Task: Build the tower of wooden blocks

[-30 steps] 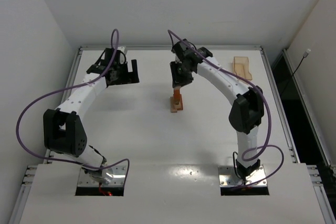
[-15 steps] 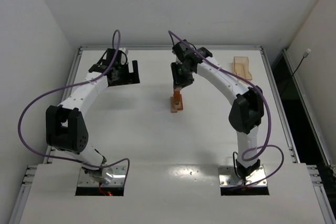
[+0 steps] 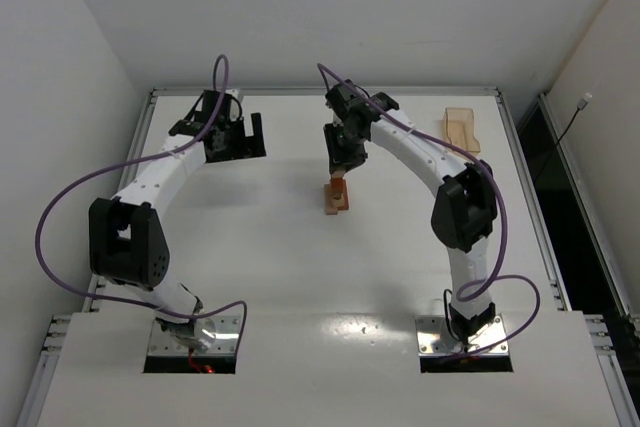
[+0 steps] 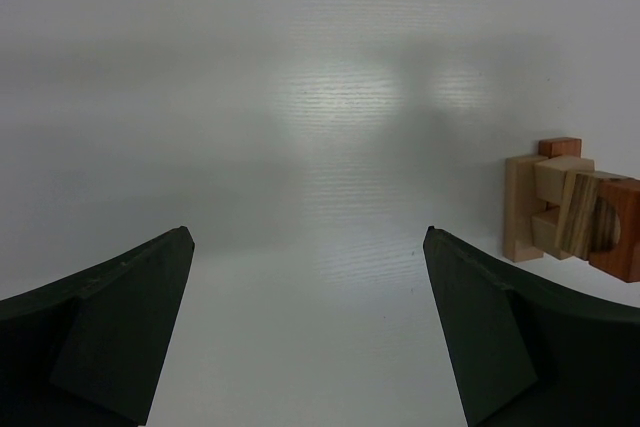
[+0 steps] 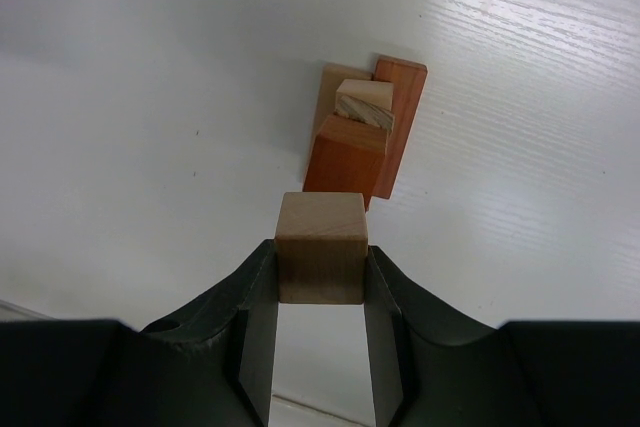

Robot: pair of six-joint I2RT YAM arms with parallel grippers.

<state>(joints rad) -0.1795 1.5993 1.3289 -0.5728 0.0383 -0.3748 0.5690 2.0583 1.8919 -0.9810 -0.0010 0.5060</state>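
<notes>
My right gripper is going to release the light tan cube on the tower's topmost reddish-brown block (image 3: 338, 177) (image 5: 322, 239).
The tower (image 3: 337, 195) of tan and reddish-brown wood blocks stands mid-table; it also shows in the right wrist view (image 5: 358, 137) and at the right edge of the left wrist view (image 4: 572, 210). My right gripper (image 3: 339, 170) hangs just above the tower, shut on a light tan cube (image 5: 321, 247) held above the stack. My left gripper (image 3: 243, 139) is open and empty at the back left, well clear of the tower; its dark fingers (image 4: 110, 322) frame bare table.
A translucent tan open tray (image 3: 462, 128) lies at the back right near the table's raised rim (image 3: 320, 91). White walls close in on the left, back and right.
My right gripper with the tan cube has moved down slightly over the tower. The left arm's elbow has swung a little; its gripper stays in place.
</notes>
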